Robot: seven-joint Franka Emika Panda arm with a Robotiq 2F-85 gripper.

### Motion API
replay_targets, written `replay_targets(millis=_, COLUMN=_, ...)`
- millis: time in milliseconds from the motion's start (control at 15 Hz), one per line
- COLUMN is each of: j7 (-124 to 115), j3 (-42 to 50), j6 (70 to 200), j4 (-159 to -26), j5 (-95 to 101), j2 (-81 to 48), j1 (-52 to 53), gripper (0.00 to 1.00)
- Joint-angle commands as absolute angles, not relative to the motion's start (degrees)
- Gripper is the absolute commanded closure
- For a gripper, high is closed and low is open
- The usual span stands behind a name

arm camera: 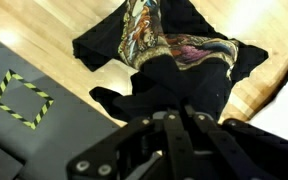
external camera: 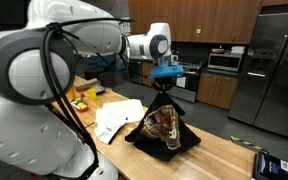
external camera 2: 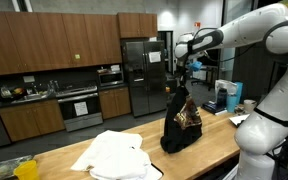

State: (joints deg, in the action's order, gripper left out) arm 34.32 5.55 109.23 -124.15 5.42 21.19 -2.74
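Note:
The robot's gripper should release the black garment on the crumpled white cloth (external camera: 119, 128) (arm camera: 282, 112) that is on the wooden counter.
A black garment with a colourful print (external camera: 162, 127) (external camera 2: 182, 122) is lifted into a tent shape above the wooden counter (external camera: 224, 155) (external camera 2: 184, 160), its lower edges still resting on the wood. My gripper (external camera: 165, 88) (external camera 2: 178, 82) is shut on the garment's peak, pinching the black cloth. In the wrist view the fingers (arm camera: 174, 130) stand close together with the black cloth (arm camera: 179, 85) bunched between them, and the printed part (arm camera: 174, 45) spreads out below on the counter.
A white cloth (external camera: 114, 118) (external camera 2: 114, 155) lies crumpled on the counter beside the black garment. A yellow object (external camera: 80, 100) sits further along. A black box (external camera: 269, 165) rests near the counter's end. Cabinets, an oven and a steel fridge (external camera: 274, 65) stand behind.

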Motion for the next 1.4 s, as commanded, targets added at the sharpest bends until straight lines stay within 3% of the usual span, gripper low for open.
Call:
replay_targets(millis=0, j7=34.0, j3=6.4, j6=108.0, j4=-122.7, j5=5.8, j2=21.9, j1=-1.3, gripper=0.92)
replay_targets(millis=400, j7=34.1, j3=6.7, j6=108.9, j4=-124.5, j5=5.7, j2=20.5, j1=-1.4, gripper=0.92)
replay_targets(millis=467, j7=35.0, j3=6.4, j6=109.1, j4=-124.7, j5=5.7, j2=20.8, j1=-0.8, gripper=0.98)
replay_targets(millis=600, j7=34.8, j3=4.8, j6=109.7, j4=-124.6, j5=3.6, j2=21.1, j1=1.4, gripper=0.98)
replay_targets(millis=733, j7=35.6, j3=3.4, j6=103.8, j4=-121.8, j5=-2.8, j2=21.2, j1=5.3, gripper=0.98)
replay_targets(millis=1333, j7=22.8, j3=-11.5, j6=107.5, j4=-112.7, j5=-17.8, j2=12.4, j1=18.0, gripper=0.98)
